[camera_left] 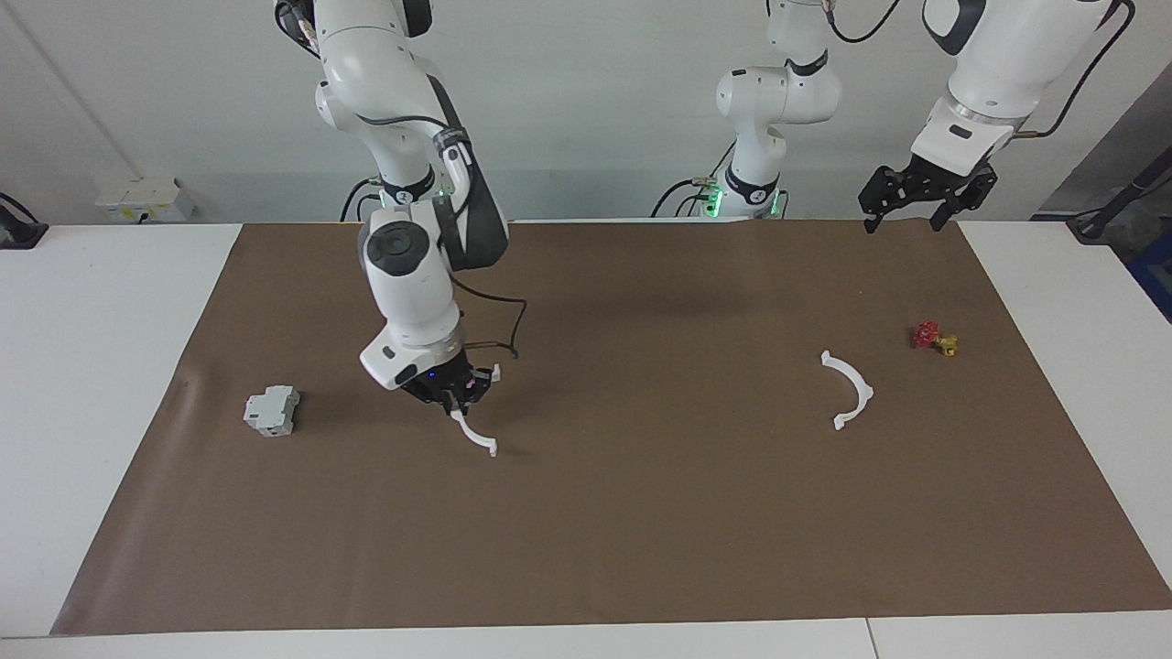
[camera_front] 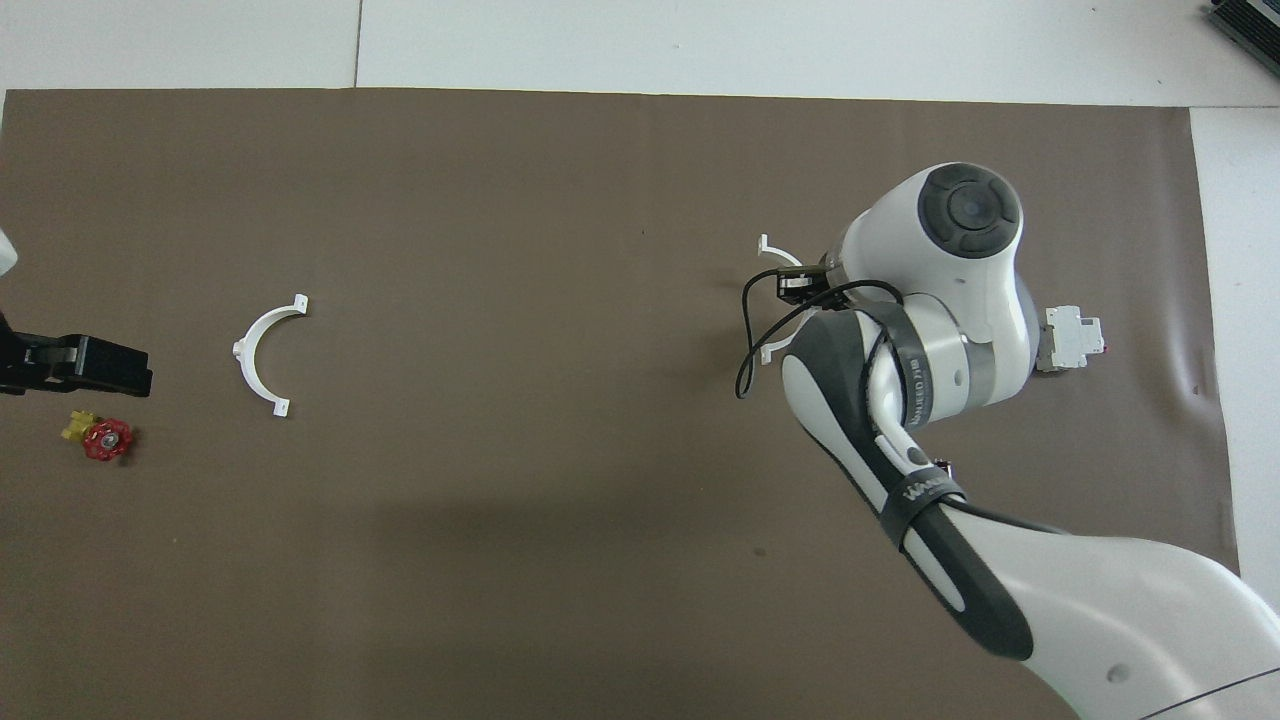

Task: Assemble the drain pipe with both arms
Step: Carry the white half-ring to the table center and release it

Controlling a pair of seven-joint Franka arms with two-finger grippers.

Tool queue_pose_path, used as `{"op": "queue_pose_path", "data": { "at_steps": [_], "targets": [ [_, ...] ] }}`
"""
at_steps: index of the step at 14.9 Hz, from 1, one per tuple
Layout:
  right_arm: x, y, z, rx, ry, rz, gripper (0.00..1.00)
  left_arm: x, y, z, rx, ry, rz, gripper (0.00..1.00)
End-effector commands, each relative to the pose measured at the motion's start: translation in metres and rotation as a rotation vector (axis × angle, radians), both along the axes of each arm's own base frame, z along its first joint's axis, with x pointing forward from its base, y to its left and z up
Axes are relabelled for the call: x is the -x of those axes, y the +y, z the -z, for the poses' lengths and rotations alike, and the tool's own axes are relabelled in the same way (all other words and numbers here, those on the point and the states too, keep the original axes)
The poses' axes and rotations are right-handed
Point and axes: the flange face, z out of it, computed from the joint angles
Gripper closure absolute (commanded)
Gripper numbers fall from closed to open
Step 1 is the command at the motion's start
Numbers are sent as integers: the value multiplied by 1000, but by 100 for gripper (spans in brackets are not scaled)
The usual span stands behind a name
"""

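Observation:
My right gripper is going to set its half-ring down midway [camera_front: 641, 373] between the other half-ring and the grey-white block, and I need to let it rest there.
One white half-ring [camera_left: 478, 437] of the drain pipe sits in my right gripper [camera_left: 455, 400], which is low over the brown mat and shut on the ring's middle. In the overhead view only the ring's tab ends [camera_front: 768, 245] show beside the right gripper [camera_front: 800, 285]; the arm hides the rest. I cannot tell whether this half touches the mat. The other half-ring [camera_left: 851, 389] lies flat on the mat toward the left arm's end [camera_front: 262, 355]. My left gripper [camera_left: 904, 220] waits raised over the mat near the left arm's end, open and empty [camera_front: 90, 368].
A grey-white boxy block [camera_left: 272, 410] [camera_front: 1072, 338] stands on the mat toward the right arm's end, beside the right gripper. A small red and yellow part [camera_left: 934, 339] lies near the loose half-ring [camera_front: 100, 437]. The brown mat [camera_left: 641, 531] covers most of the table.

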Motion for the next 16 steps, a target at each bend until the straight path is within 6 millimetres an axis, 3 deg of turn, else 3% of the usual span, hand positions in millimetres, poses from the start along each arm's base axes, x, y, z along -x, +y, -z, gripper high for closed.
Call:
{"op": "queue_pose_path", "data": {
  "at_steps": [1,4,8,13,16],
  "targets": [
    [17,58,14,-1,-24,52,100,4,-2,-3,15,-11,7,0],
    [34,106,40,-10,-34,73,100,4,-3,-3,15,-11,7,0],
    [43,117,59,-6,-40,57,100,4,-4,-3,14,-11,10,0],
    [65,151,67,-4,-37,2,100,4,-4,-3,14,-10,12,0],
    [63,152,68,-11,-51,3,100,4,-4,-3,15,-11,12,0]
  ]
}}
